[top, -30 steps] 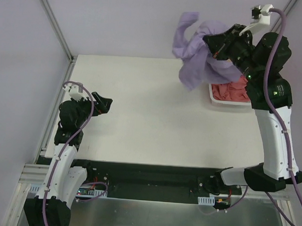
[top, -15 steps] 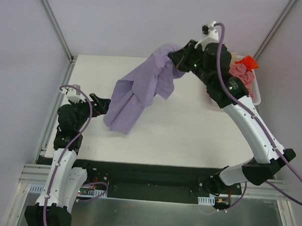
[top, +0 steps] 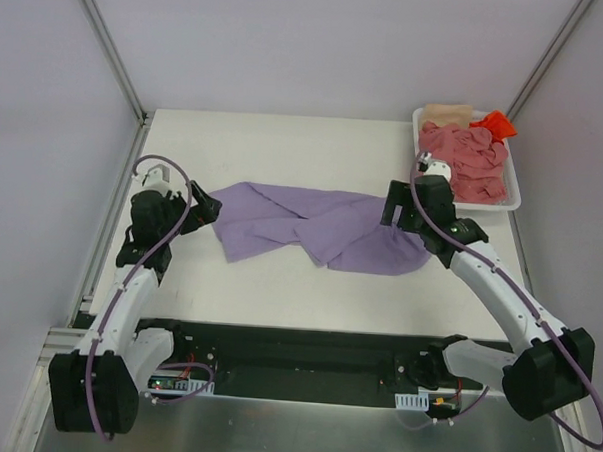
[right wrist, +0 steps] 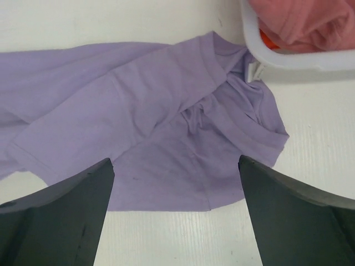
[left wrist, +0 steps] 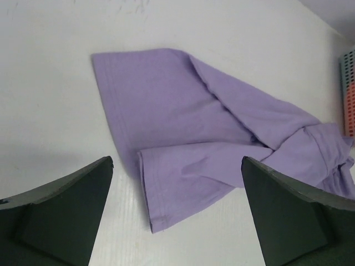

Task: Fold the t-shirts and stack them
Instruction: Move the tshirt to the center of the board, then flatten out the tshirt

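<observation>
The robot's right gripper should close on the near hem corner (top: 321, 262) of the lavender t-shirt, the pointed one midway along the t-shirt's side that faces the front of the table.
A lavender-purple t-shirt (top: 311, 226) lies crumpled and stretched across the middle of the white table, also seen as the lavender t-shirt (left wrist: 205, 138) and the lavender t-shirt (right wrist: 166, 127) from the wrists. My right gripper (top: 390, 218) is at its right end, open, nothing between its fingers; in its own view the right gripper (right wrist: 175, 213) hovers over the shirt's near hem. My left gripper (top: 208, 208) is at the shirt's left tip, open and empty, and the left gripper (left wrist: 177, 213) frames a sleeve corner. Salmon-pink t-shirts (top: 467, 165), a beige one (top: 444, 114) and an orange-red one (top: 494, 123) fill the basket.
The white plastic basket (top: 515, 197) stands at the table's back right corner, its rim (right wrist: 288, 60) close to the purple shirt's collar end. Grey walls and frame posts enclose the table on three sides.
The right arm swung the purple shirt from above the basket down and left onto the table, then its gripper opened and let it go. The left arm lowered slightly.
</observation>
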`<action>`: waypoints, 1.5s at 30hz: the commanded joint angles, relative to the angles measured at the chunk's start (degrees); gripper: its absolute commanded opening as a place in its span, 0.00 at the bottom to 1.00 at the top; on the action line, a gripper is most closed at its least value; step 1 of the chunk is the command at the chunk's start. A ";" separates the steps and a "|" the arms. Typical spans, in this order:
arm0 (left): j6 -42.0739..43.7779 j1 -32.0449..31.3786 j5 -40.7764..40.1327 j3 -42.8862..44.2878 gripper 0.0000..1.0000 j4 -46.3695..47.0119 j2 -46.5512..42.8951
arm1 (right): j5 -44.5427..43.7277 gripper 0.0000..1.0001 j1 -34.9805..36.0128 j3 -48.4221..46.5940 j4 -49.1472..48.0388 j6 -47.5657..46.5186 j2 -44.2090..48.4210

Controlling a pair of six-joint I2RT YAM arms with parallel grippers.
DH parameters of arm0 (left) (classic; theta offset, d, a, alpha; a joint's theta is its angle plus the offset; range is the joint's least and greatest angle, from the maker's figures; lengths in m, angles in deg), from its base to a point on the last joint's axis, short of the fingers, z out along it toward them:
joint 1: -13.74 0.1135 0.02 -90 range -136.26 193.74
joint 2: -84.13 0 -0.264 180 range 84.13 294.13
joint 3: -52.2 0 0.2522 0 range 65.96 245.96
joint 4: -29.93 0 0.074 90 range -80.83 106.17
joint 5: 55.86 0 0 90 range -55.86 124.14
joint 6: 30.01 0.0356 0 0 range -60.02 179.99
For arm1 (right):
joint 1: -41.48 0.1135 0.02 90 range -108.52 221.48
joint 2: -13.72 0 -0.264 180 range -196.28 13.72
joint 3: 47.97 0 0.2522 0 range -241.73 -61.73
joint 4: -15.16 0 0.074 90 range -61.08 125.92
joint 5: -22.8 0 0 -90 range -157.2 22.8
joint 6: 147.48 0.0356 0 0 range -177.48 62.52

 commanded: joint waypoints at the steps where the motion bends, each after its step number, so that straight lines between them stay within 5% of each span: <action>1: -1.26 -0.26 -4.06 5.56 0.99 -3.33 8.48 | 1.94 0.96 4.67 -4.31 -3.19 -7.98 -1.52; 10: 1.29 1.67 -3.19 28.05 0.99 -14.50 37.39 | 5.56 0.96 18.12 -16.26 -2.58 -10.64 -23.05; 17: 1.73 1.76 -6.10 39.23 0.98 -21.53 53.05 | 4.84 0.96 19.01 -10.57 -6.97 -8.52 -20.43; 28: 0.77 1.32 -1.53 43.27 0.70 -23.12 61.33 | -3.24 0.96 18.83 -4.58 -6.01 -8.52 -14.63; 43: 1.91 -4.83 -15.06 53.64 0.41 -32.78 69.41 | -1.75 0.96 18.92 -1.95 -6.80 -8.79 -14.71; 44: 2.08 -5.18 -15.24 54.35 0.36 -33.57 70.11 | -1.92 0.96 18.84 -1.68 -6.89 -8.79 -14.45; 45: 2.35 -5.45 -15.06 54.96 0.21 -34.10 70.56 | -1.93 0.96 18.83 -1.42 -7.06 -8.96 -14.27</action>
